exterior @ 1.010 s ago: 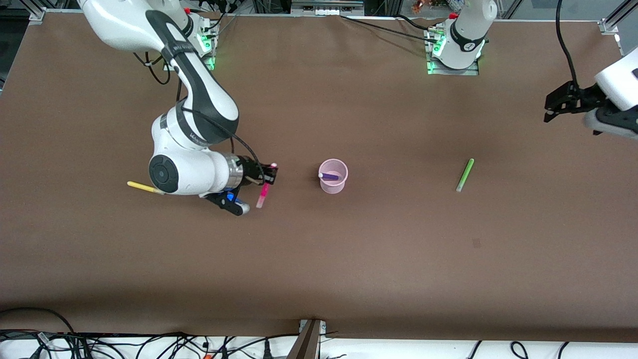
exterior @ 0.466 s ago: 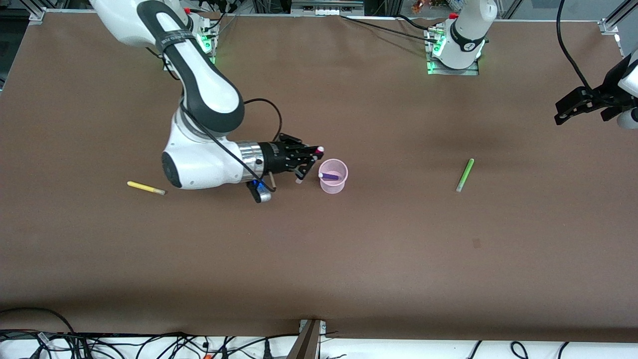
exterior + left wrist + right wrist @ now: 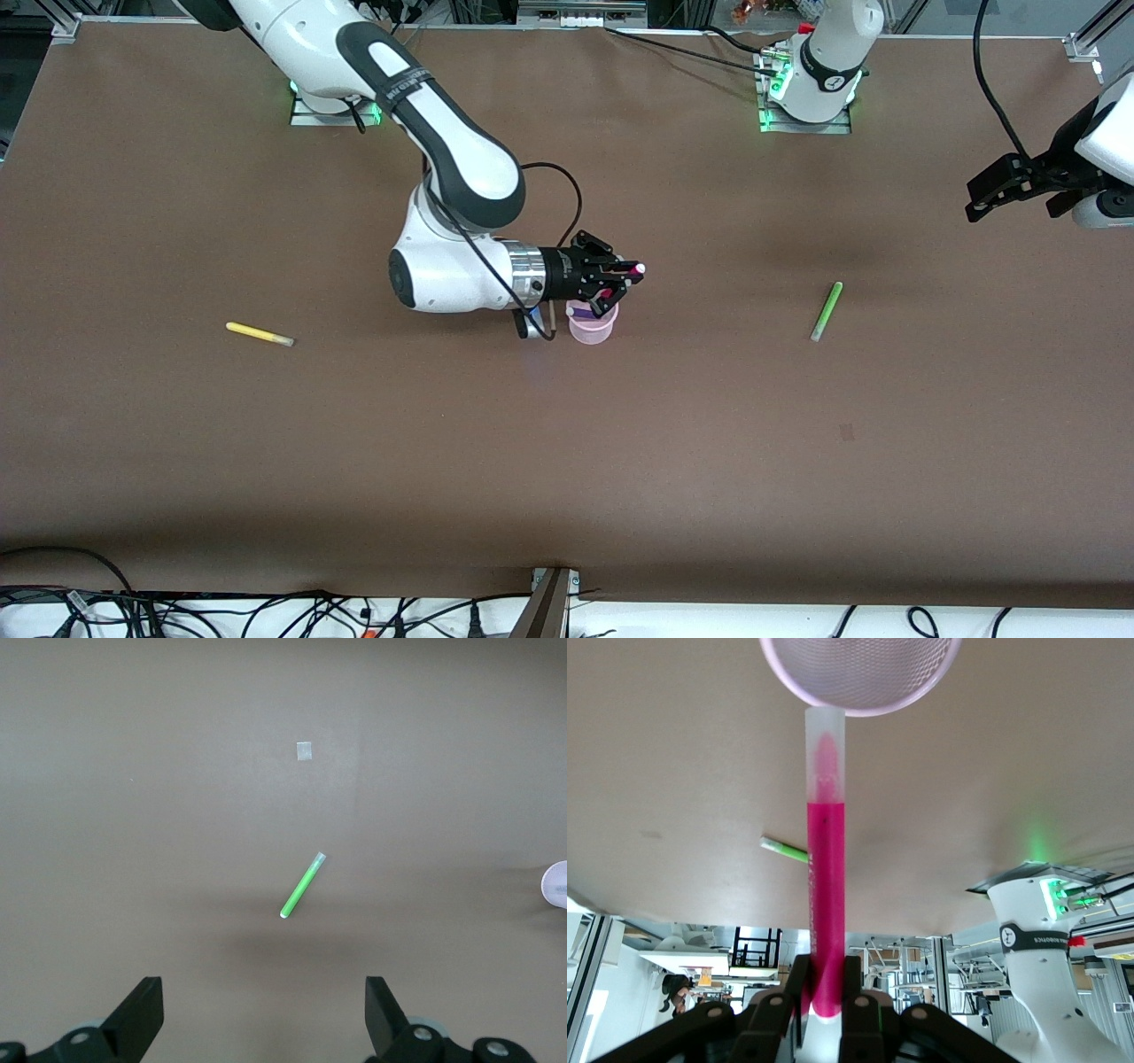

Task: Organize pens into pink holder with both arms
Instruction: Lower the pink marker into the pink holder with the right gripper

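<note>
Next, my right gripper lets go of the magenta-pink pen inside the pink holder (image 3: 597,309) (image 3: 861,666), where it will be beside the dark blue-purple pen.
The pink holder (image 3: 592,330) stands mid-table, with the dark blue-purple pen (image 3: 581,312) in it, mostly hidden. My right gripper (image 3: 617,282) is shut on the magenta-pink pen (image 3: 636,268) and holds it over the holder's rim. In the right wrist view the magenta-pink pen (image 3: 826,868) points from the gripper (image 3: 826,992) at the holder (image 3: 860,669). The light green pen (image 3: 826,311) lies toward the left arm's end. The yellow pen (image 3: 259,333) lies toward the right arm's end. My left gripper (image 3: 1001,190) is open and empty in the air, over the table above the light green pen (image 3: 302,885).
A small pale patch (image 3: 304,750) marks the table nearer the front camera than the green pen. The left arm's base (image 3: 811,80) stands at the table's robot edge. Cables hang along the edge nearest the front camera.
My right gripper has carried the magenta-pink pen from beside the yellow pen's area across to over the holder. My left gripper has shifted slightly in the air.
</note>
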Tool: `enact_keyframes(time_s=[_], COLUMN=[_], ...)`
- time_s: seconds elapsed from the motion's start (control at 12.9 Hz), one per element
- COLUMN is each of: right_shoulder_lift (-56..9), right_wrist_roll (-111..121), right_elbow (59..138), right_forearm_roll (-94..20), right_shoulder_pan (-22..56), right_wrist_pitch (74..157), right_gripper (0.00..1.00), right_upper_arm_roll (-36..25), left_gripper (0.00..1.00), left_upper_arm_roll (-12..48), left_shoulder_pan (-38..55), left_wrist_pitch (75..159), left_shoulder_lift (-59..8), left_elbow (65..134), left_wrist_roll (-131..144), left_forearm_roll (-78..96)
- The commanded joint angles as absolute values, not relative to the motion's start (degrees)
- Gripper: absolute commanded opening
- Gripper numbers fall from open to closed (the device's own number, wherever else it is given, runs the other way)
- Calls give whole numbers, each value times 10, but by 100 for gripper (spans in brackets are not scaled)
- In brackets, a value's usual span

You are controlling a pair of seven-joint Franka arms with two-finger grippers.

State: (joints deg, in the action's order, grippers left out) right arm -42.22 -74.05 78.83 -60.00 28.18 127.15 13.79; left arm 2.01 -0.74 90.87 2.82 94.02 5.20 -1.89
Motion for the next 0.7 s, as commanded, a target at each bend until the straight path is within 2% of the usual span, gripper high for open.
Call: enact_keyframes(time_s=[0.0, 0.62], right_shoulder_lift=[-424, -446], right_wrist_roll=[-743, -736], right_elbow=[798, 807], right_forearm_roll=[-613, -635], right_shoulder_pan=[283, 280], right_wrist_pitch=[1283, 1283], right_gripper=[1, 5], right_upper_arm_roll=[138, 138], left_gripper=[100, 100], left_upper_arm_roll=[28, 32], left_shoulder_pan=[-4, -6], left_wrist_pitch=[909, 910], left_shoulder_lift=[40, 37], left_elbow=[944, 944], left_wrist_roll=[59, 52], left_forearm_roll=[-16, -16])
